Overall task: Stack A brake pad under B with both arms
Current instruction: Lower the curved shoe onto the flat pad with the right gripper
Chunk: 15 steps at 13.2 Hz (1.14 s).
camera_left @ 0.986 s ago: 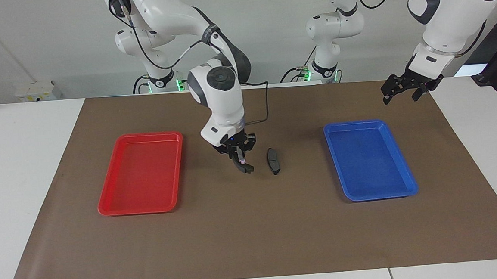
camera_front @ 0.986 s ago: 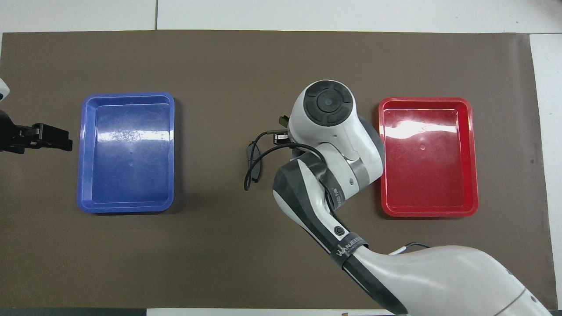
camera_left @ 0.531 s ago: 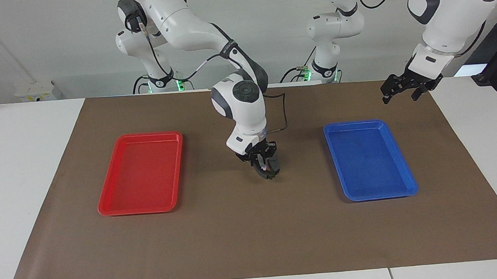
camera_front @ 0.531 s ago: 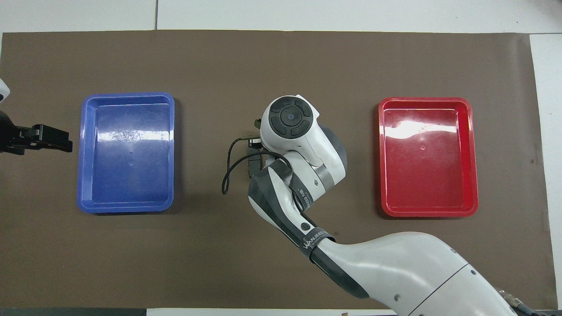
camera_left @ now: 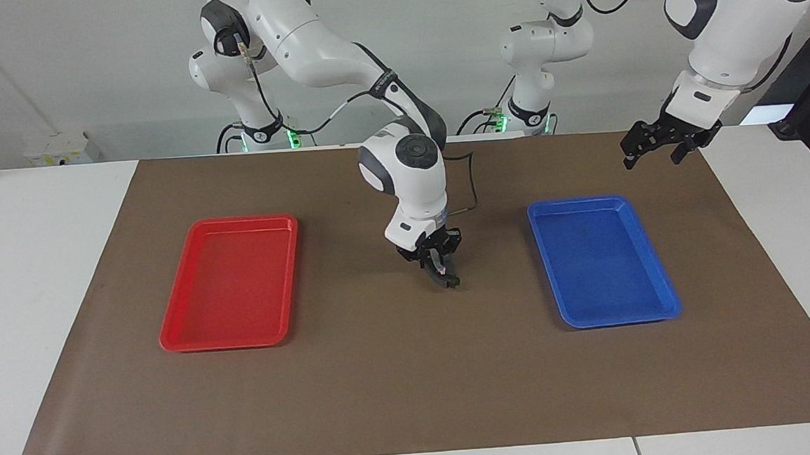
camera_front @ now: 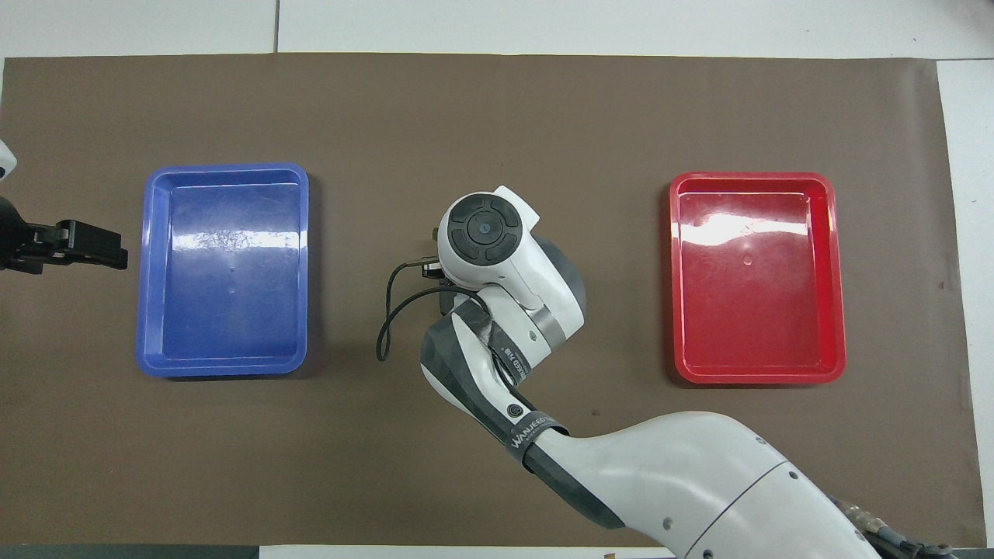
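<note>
Next, I release the B brake pad from my right gripper onto the A brake pad (camera_front: 456, 282) between the blue and red trays. The B pad now hangs low at the mat's middle.
My right gripper (camera_left: 443, 272) is shut on a dark curved brake pad that I take for B (camera_left: 448, 278). It hangs low at the middle of the mat, between the two trays. The A brake pad lies right beneath it and merges with the held pad into one dark shape, so I cannot tell whether they touch. In the overhead view the right arm's wrist covers both pads and the gripper. My left gripper (camera_left: 655, 150) (camera_front: 116, 250) is open with nothing in it, in the air over the mat's edge beside the blue tray, where the left arm waits.
A blue tray (camera_left: 663, 304) (camera_front: 225, 365) lies toward the left arm's end and a red tray (camera_left: 173, 340) (camera_front: 757, 374) toward the right arm's end. A black cable (camera_front: 384, 334) loops from the right wrist.
The right arm has carried its pad sideways toward the left arm's end, from beside the lying pad to directly over it, and slightly lower. The left arm has not moved.
</note>
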{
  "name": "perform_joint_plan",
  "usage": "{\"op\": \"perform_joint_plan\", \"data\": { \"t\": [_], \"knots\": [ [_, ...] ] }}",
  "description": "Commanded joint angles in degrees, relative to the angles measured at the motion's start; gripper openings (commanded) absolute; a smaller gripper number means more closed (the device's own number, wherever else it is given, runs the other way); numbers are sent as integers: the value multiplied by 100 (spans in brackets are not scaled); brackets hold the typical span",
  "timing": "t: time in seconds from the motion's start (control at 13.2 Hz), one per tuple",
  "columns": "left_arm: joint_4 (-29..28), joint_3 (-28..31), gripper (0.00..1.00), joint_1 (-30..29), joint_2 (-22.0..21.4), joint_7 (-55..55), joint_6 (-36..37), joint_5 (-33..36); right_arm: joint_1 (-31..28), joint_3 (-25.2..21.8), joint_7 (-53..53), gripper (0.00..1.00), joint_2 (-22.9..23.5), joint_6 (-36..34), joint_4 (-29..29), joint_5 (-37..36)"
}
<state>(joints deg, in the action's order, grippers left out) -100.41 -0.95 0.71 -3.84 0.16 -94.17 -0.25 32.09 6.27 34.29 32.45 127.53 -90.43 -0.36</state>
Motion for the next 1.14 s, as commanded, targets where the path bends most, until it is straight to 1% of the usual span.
{"op": "perform_joint_plan", "data": {
  "t": [0.0,0.08,0.45,1.06],
  "knots": [
    [-102,7,100,-10,-126,-25,31,8,-1,6,148,0,69,113,87,-44],
    [-102,7,100,-10,-126,-25,31,8,16,6,191,0,112,236,70,-44],
    [-102,7,100,-10,-126,-25,31,8,104,6,271,0,218,281,52,-61],
    [-102,7,100,-10,-126,-25,31,8,78,-11,315,0,209,298,8,-113]
  ]
}}
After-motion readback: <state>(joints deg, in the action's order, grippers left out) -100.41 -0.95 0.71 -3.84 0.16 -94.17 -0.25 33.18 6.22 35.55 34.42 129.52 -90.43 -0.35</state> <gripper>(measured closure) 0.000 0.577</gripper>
